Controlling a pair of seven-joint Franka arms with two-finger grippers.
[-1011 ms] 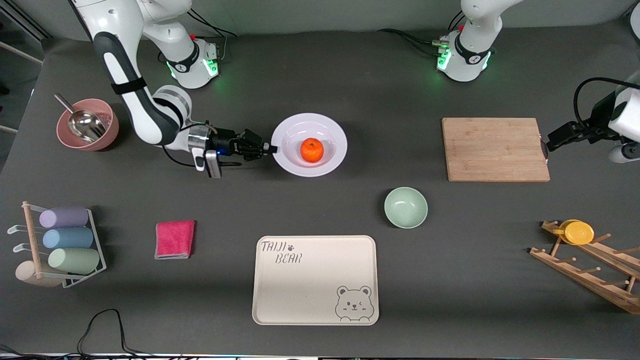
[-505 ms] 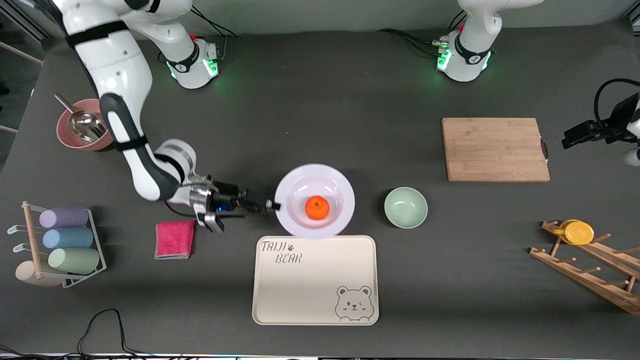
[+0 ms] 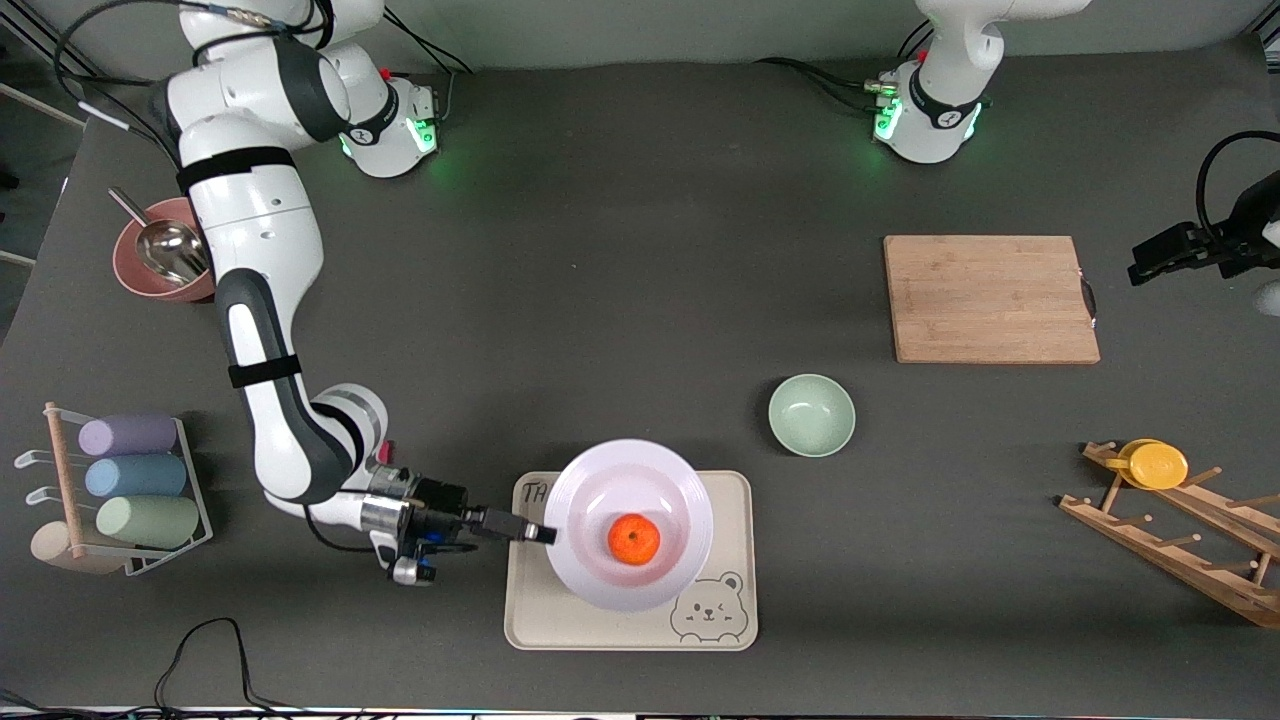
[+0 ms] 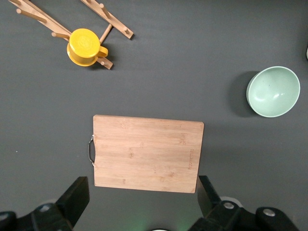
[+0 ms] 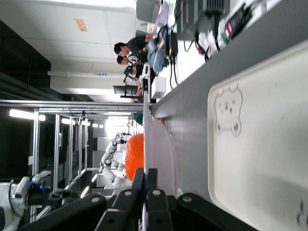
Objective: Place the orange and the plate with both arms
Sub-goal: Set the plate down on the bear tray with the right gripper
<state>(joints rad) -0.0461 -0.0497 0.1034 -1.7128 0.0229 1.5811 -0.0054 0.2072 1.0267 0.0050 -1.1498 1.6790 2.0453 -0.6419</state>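
Observation:
My right gripper will set the white plate with its orange down on the middle of the cream bear tray (image 3: pixel 627 536) (image 5: pixel 250 160).
The white plate (image 3: pixel 600 480) hangs level just over the cream bear tray (image 3: pixel 735 520), and the orange (image 3: pixel 634 539) lies in its well. My right gripper (image 3: pixel 540 534) is shut on the plate's rim at the edge toward the right arm's end. The right wrist view shows the plate (image 5: pixel 156 144) edge-on between the shut fingers of the right gripper (image 5: pixel 146 180), with the orange (image 5: pixel 135 156) on it and the tray (image 5: pixel 260 139) below. My left gripper (image 3: pixel 1165 255) waits open and holds nothing, high over the table's left-arm end beside the cutting board; the left gripper (image 4: pixel 143 197) looks down on that board.
A pale-green bowl (image 3: pixel 811 415) stands close to the tray's corner. The wooden cutting board (image 3: pixel 990 298) lies toward the left arm's end. A wooden rack (image 3: pixel 1180 545) carries a yellow cup (image 3: pixel 1155 464). A pink bowl with a scoop (image 3: pixel 160 265) and a wire rack of cups (image 3: pixel 130 480) stand at the right arm's end.
My right arm has carried the plate with the orange from mid-table toward the front camera until it hangs over the bear tray. The left gripper has drawn back a little toward the table's end.

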